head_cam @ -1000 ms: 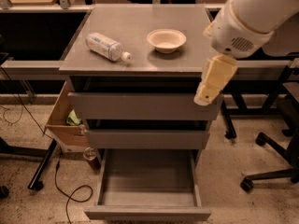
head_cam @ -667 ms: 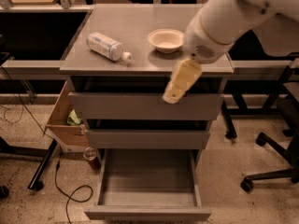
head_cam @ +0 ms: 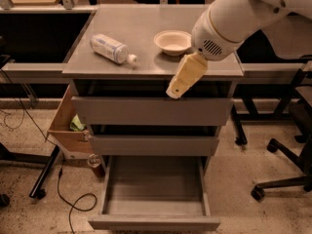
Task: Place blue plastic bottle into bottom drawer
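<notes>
Next, I move my gripper to the plastic bottle's cap end (head_cam: 126,55) and close it there, beside the white cap.
The white plastic bottle (head_cam: 112,49) lies on its side on the grey cabinet top (head_cam: 146,28), at the left, its white cap pointing right and toward the front. The bottom drawer (head_cam: 155,193) is pulled open and its grey inside holds nothing. My gripper (head_cam: 175,90) hangs from the white arm over the cabinet's front edge, right of the bottle and below the bowl. It holds nothing and is about a bottle's length from the bottle.
A shallow cream bowl (head_cam: 172,41) sits on the cabinet top, right of the bottle. The two upper drawers (head_cam: 151,110) stand slightly open. A cardboard box (head_cam: 66,126) stands at the cabinet's left. Office chair bases (head_cam: 285,179) are on the right, and a cable (head_cam: 66,199) lies on the floor.
The arm swung left across the cabinet front toward the bottle, then the gripper settled near the front edge below the bowl. The bottle and bowl have not moved.
</notes>
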`<state>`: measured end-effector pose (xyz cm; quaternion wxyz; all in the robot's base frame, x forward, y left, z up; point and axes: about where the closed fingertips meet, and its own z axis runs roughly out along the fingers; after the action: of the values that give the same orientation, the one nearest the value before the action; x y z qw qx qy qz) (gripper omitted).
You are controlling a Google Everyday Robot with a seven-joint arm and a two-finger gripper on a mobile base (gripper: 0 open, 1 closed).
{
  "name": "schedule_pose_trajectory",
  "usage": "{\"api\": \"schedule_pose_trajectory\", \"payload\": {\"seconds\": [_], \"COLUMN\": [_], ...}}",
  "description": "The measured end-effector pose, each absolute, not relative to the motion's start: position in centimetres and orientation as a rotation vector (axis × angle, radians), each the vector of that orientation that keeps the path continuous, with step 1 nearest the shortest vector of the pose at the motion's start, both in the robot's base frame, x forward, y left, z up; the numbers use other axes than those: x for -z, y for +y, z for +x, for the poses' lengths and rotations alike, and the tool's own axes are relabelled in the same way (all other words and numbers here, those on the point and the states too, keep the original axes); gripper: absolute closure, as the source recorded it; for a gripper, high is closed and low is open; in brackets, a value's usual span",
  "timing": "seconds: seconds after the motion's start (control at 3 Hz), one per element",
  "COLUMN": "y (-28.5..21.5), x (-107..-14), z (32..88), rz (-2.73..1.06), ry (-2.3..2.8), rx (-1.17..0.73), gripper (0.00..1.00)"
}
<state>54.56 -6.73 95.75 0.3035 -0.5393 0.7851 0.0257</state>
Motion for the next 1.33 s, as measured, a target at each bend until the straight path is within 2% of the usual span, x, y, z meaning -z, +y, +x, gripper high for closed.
{"api": "schedule_pose_trajectory", "payload": {"seconds": [0.33,1.33], "y": [-6.0,8.8], "x": [-95.7,-90.9], "z": [55.0,66.3], "rz": [-1.382,-1.149], "ry": [2.097,2.133], "rx": [-0.082,-0.12], "gripper": [0.0,0.0]}}
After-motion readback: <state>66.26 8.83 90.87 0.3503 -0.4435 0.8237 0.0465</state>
